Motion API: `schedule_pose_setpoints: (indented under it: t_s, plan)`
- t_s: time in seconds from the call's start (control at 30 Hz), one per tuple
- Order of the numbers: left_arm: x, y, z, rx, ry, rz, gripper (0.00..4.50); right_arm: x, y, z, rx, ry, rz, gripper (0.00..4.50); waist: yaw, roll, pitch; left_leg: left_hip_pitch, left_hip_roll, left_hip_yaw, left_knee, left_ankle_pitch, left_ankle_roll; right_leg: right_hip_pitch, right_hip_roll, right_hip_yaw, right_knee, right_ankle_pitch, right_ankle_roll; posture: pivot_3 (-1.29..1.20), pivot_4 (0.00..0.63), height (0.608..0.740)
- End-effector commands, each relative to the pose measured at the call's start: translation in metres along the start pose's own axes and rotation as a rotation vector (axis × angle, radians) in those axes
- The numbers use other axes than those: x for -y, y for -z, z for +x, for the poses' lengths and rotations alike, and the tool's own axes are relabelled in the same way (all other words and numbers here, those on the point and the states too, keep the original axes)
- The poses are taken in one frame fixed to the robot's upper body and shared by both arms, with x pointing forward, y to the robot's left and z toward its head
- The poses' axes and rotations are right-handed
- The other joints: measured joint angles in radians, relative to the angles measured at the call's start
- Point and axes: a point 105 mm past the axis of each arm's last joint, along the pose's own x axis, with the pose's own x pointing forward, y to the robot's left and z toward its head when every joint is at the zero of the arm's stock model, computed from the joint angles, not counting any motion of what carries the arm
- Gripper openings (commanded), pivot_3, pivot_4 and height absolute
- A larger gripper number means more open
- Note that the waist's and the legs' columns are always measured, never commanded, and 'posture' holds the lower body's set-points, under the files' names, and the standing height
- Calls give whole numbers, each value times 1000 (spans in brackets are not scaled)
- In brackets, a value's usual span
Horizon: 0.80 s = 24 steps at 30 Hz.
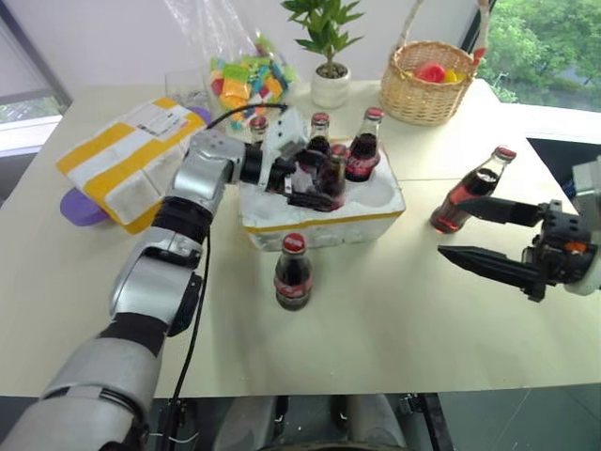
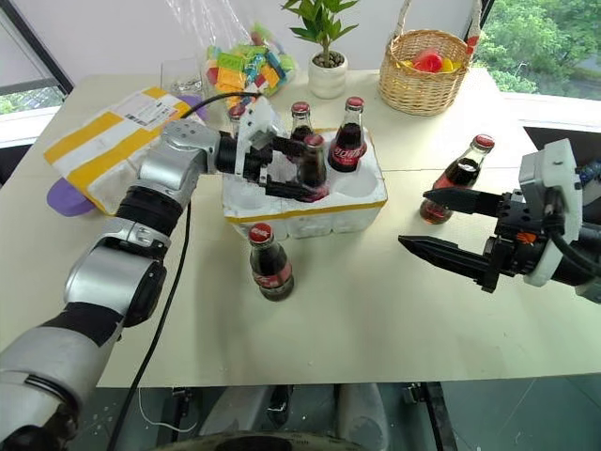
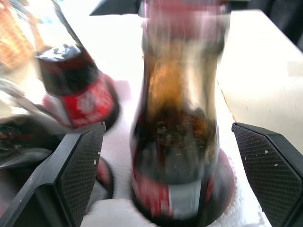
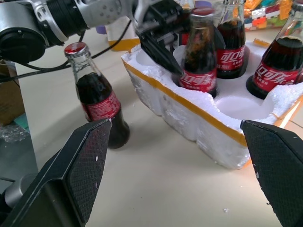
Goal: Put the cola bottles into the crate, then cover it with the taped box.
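Next, I close my left gripper on the red label (image 1: 293, 287) of the cola bottle standing on the table in front of the crate.
The crate (image 1: 319, 224), white foam with a yellow tape band, stands mid-table with several cola bottles in its wells. My left gripper (image 1: 319, 180) is open around one of them (image 3: 176, 142), which stands in a front well; there is a gap between the bottle and each finger. One cola bottle (image 1: 293, 272) stands on the table in front of the crate. Another (image 1: 468, 195) stands to the crate's right, just beyond my right gripper (image 1: 453, 230), which is open and holds nothing. The taped box (image 1: 131, 155) lies at the far left.
A wicker basket (image 1: 427, 85), a potted plant (image 1: 329, 80) and a bag of coloured blocks (image 1: 246, 80) line the back of the table. A purple object (image 1: 80, 209) lies under the taped box. The table's front edge is near.
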Motion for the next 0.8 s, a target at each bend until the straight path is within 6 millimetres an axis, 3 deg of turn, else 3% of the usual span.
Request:
schedule_pose_setpoints:
  t_s: [0.03,0.2,0.3,0.4,0.53,0.8]
  plan:
    - [6,-43,-46,118,-21,19,4455,2,-7,0,4,-11,-41,4500,-3,0,0,0,0,0,0,0,0,-1,0,0,1,0,0,0,150,732]
    - [42,-62,-104,123,-13,-27,4455,4,-6,1,-3,-36,-34,4500,-3,1,0,0,0,0,0,2,-3,-3,0,1,5,0,0,0,150,732]
    - [63,-55,-123,65,-27,-55,4455,7,-4,3,-7,-49,-31,4500,3,1,-1,1,0,0,1,1,-2,-1,0,1,5,0,0,0,150,732]
    - [95,-34,-136,-38,11,-109,4455,9,-4,6,-13,-66,-32,4500,2,1,-1,1,0,0,1,1,-2,0,0,1,4,0,-1,0,150,732]
    - [137,17,-136,-211,67,-141,4455,13,-4,9,-18,-93,-34,4500,0,3,-2,3,0,0,0,1,-2,0,-1,2,4,0,-1,0,150,732]
    - [134,37,-103,-106,-27,-150,4455,15,-8,9,-36,-121,-45,4500,30,4,-2,5,1,0,0,1,-2,5,-1,1,-2,-2,-6,0,150,732]
